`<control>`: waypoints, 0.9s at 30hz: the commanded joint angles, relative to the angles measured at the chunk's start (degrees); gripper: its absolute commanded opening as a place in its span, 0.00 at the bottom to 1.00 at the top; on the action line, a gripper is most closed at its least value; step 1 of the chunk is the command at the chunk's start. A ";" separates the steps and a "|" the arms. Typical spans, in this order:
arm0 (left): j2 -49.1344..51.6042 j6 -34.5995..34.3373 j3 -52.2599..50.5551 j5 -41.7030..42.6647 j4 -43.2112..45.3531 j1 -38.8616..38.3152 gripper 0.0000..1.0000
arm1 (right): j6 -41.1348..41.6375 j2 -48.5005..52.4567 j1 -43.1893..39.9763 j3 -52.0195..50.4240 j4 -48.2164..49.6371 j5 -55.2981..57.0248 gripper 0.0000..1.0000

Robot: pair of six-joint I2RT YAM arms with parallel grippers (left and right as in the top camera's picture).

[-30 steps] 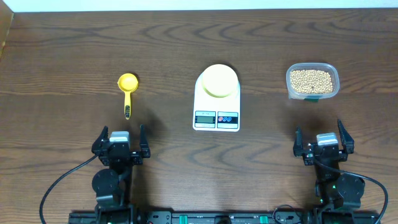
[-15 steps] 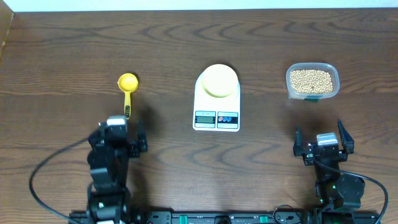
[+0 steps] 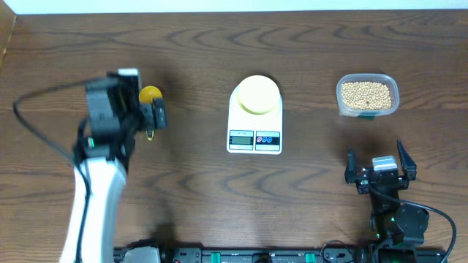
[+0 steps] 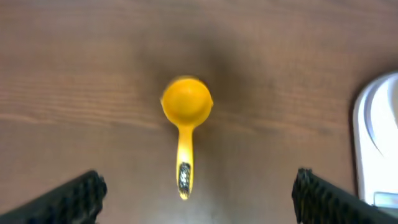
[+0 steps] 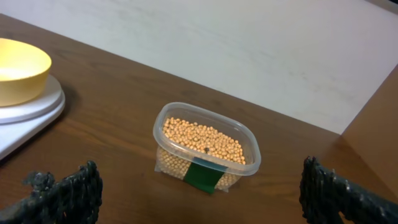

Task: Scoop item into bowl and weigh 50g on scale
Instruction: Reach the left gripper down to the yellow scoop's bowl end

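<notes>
My left gripper will grip the yellow scoop's rim (image 3: 142, 95) (image 4: 163, 102) on the side away from the white scale, leaving the scoop's handle free.
The pale-yellow bowl (image 3: 257, 95) sits empty on the white scale (image 3: 254, 139) at mid-table; the right wrist view shows the bowl (image 5: 18, 68) and the scale (image 5: 31, 112) at its left edge. The tan beans (image 3: 365, 93) (image 5: 202, 140) fill a clear tub (image 3: 393, 102) (image 5: 249, 168) at the right. My left gripper (image 3: 135, 113) (image 4: 200, 198) hangs open above the yellow scoop (image 3: 150, 94) (image 4: 186, 109), its handle pointing between the fingers, not touching. My right gripper (image 3: 380, 169) (image 5: 200, 200) stands open and empty near the front, facing the tub.
The scale's edge (image 4: 379, 137) shows at the right of the left wrist view. A pale wall (image 5: 249, 50) borders the table's far edge. Bare wood lies between scoop, scale and tub.
My left arm has lifted from its rest at the front and swung forward over the scoop, still open. The right arm has not moved.
</notes>
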 commanded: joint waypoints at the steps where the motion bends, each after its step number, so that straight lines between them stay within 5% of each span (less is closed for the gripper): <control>1: 9.14 -0.72 12.24 2.99 -5.97 0.44 0.97 | -0.04 -0.33 -0.07 -0.07 -0.28 0.24 0.99; 21: 23.91 -3.06 16.63 6.73 3.74 4.55 0.99 | -0.04 -0.33 -0.07 -0.07 -0.28 0.24 0.99; 27: 28.41 2.25 16.63 6.97 4.50 5.88 0.81 | -0.04 -0.33 -0.07 -0.07 -0.28 0.24 0.99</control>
